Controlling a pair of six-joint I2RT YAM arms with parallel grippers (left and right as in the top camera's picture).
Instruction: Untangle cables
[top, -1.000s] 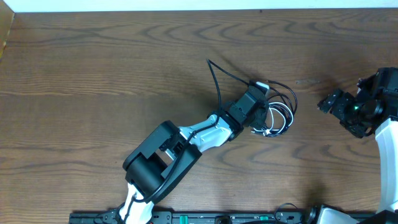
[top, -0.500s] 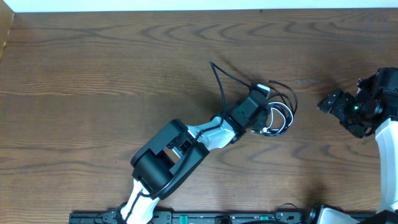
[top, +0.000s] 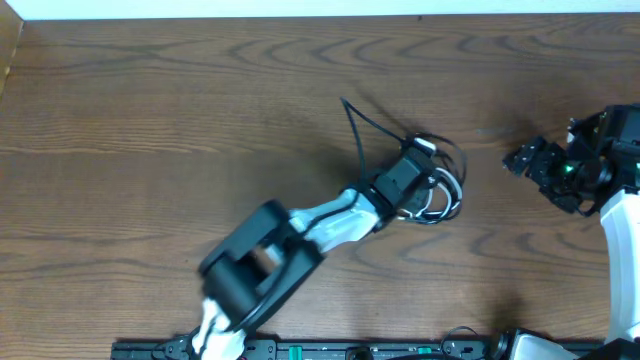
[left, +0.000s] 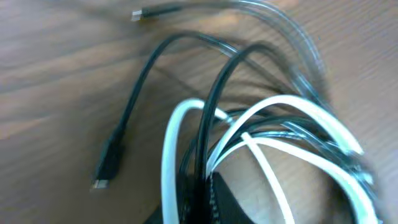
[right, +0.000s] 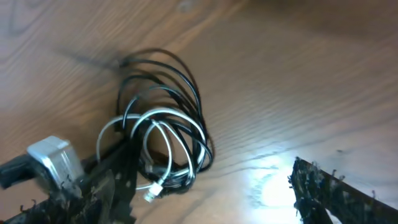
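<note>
Next, I let go of the white cable with my left gripper high above the wood (top: 361, 156) next to the tangled bundle, on my left arm's side.
The cables (top: 447, 190) lie tangled in one small bundle at the table's middle right, black loops wound with a white one. One black end (top: 346, 104) trails off to the upper left. My left gripper (top: 424, 190) is shut on strands of the bundle. The left wrist view shows the white loop (left: 171, 149) and black strands (left: 208, 124) running down between its fingers (left: 224, 202). A black plug (left: 104, 169) lies loose on the wood. My right gripper (top: 524, 158) hovers open to the right of the bundle, apart from it. Its wrist view looks at the cables (right: 163, 134).
Brown wooden table (top: 150, 130) with a pale wall strip along its far edge. The left arm (top: 300, 235) stretches diagonally from the front rail to the bundle. The right arm's forearm is at the right edge.
My left gripper has closed on the cable strands and the bundle has drawn in slightly toward it. My right gripper has shifted a little left.
</note>
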